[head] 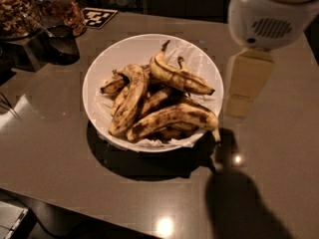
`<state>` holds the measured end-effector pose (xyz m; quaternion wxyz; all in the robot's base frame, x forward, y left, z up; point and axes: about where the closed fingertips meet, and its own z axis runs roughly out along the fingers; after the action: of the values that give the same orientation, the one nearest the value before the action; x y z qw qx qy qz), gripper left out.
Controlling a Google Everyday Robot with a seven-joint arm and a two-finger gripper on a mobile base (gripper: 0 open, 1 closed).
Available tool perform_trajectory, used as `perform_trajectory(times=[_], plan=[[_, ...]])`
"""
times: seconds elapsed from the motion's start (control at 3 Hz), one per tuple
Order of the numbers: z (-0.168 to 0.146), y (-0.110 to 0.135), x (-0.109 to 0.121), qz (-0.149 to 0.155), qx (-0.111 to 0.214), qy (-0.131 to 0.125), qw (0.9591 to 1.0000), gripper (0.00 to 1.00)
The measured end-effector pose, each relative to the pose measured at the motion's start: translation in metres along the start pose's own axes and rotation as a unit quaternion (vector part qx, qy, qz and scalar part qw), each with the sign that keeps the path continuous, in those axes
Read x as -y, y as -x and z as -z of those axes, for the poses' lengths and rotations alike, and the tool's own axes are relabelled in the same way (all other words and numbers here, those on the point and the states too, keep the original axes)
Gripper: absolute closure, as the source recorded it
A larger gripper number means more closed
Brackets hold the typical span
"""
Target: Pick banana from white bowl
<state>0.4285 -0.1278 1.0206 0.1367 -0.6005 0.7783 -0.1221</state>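
Next, I close my gripper on the slender banana on top of the pile (189, 81), between its middle and its black tip.
The white bowl (104, 63), lined with crumpled white paper, sits in the middle of the brown table and holds several overripe bananas. The banana (175, 76) lies on top at the back right of the pile, slender and curved, with its dark stem up and its black tip pointing right. A thicker blotched banana (172, 118) lies across the front. My gripper (239, 106) hangs from a white round wrist at the top right, just outside the bowl's right rim, above the table. It holds nothing that I can see.
Glass jars of nuts (55, 9) and a dark container (60, 44) stand at the back left. A black-and-white marker tag (98, 17) lies behind the bowl. The table's front edge runs along the bottom left.
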Motion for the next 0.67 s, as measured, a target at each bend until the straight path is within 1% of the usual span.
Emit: perform_trajectory(times=[0.33,0.67], plan=[[-0.007,0.009,0.005,-0.014,-0.012,0.005,0.9998,0.0],[-0.018,0.018,0.015,-0.024,-0.022,0.016,0.9993,0.0]])
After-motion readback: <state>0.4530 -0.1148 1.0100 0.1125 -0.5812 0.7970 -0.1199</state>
